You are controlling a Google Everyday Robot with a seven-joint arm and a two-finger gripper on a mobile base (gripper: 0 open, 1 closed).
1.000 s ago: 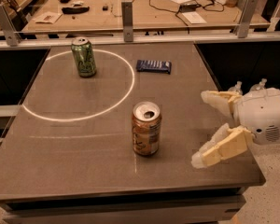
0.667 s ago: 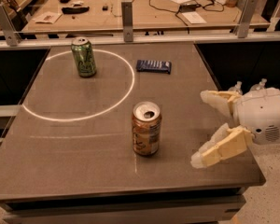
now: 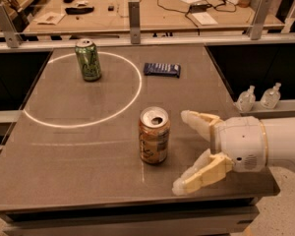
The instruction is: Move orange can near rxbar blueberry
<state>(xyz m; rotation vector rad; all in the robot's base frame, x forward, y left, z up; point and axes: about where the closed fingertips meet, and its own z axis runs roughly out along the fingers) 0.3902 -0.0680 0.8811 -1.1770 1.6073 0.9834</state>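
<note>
The robot's gripper will close on the lower half of the orange can (image 3: 154, 145), leaving the top of the orange can free above the fingers.
The orange can (image 3: 154, 135) stands upright near the front middle of the grey table (image 3: 78, 156), its top opened. The rxbar blueberry (image 3: 162, 69), a flat dark blue bar, lies flat at the far middle of the table, well behind the can. My gripper (image 3: 183, 151) comes in from the right, just to the right of the orange can and apart from it. Its two pale fingers are spread wide open and hold nothing.
A green can (image 3: 88, 59) stands at the far left inside a white circle (image 3: 137, 90) marked on the table. Two small clear bottles (image 3: 258, 98) stand on a ledge to the right. A cluttered workbench (image 3: 152, 9) lies behind the table.
My gripper has moved left, closer to the orange can. The cans and the bar have not moved.
</note>
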